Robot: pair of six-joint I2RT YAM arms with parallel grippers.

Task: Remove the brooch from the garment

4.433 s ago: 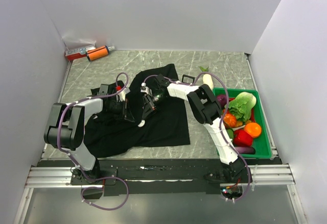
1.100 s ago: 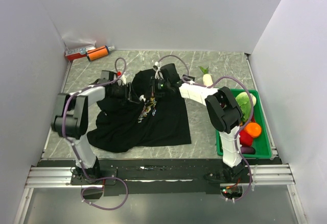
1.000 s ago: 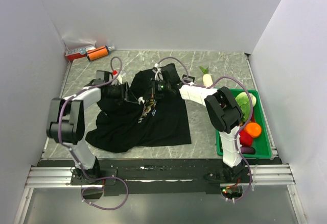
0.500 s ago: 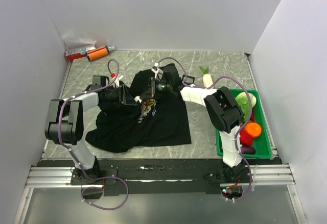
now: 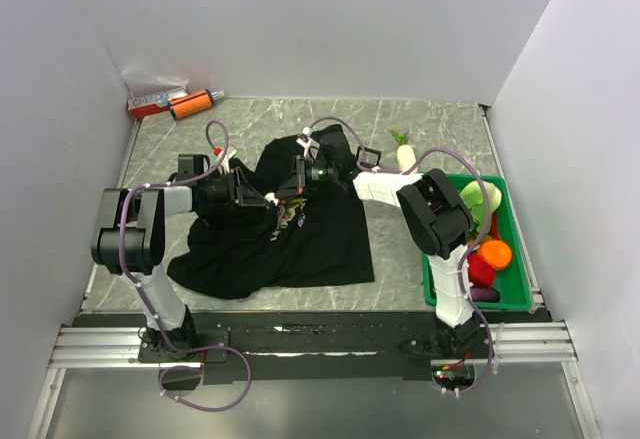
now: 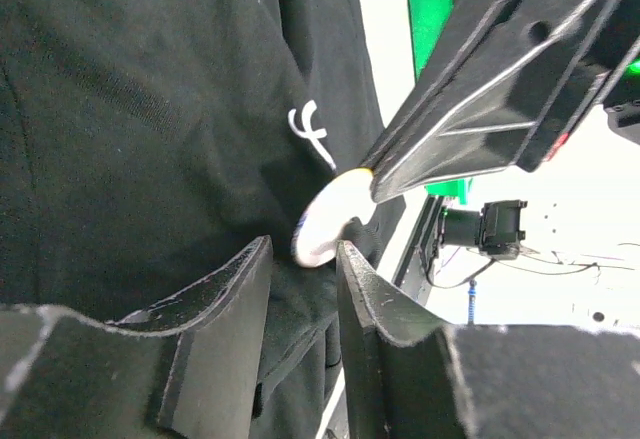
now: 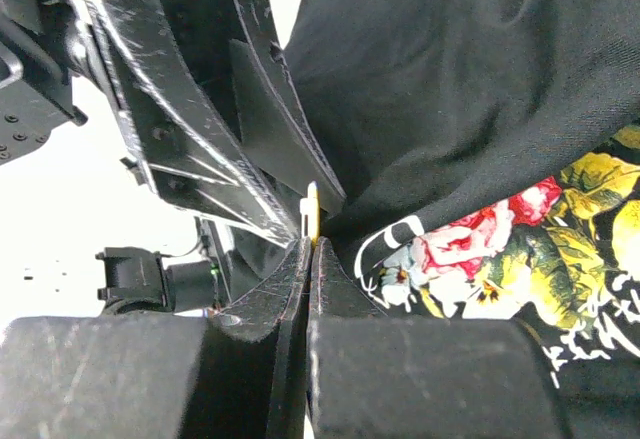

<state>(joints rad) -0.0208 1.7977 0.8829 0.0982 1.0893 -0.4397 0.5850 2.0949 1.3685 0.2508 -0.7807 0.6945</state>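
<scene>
I should take the brooch's loose end [image 6: 310, 246] with my left gripper, as the garment is still caught behind the brooch, so my right gripper can open and reach the caught fold.
The garment [image 5: 320, 244], a black T-shirt with a rose print, lies crumpled on the table. My right gripper [image 5: 285, 191] reaches over its upper part, and in the right wrist view [image 7: 309, 244] it is shut on the brooch [image 7: 312, 211], a thin yellowish piece seen edge-on next to the print [image 7: 480, 249]. My left gripper [image 5: 258, 199] faces it from the left, tip to tip. In the left wrist view [image 6: 303, 259] its jaws are part open just below the pale round brooch [image 6: 328, 224].
A green tray [image 5: 515, 259] of vegetables stands at the right. A white radish [image 5: 405, 154] and a small black box [image 5: 368, 156] lie to the right of the shirt's back part. An orange and red pair of items [image 5: 180, 105] lies at the back left corner.
Since 4.4 s ago both grippers have moved toward the back of the shirt and the print has come into view. In the last second both have shifted slightly left, staying tip to tip.
</scene>
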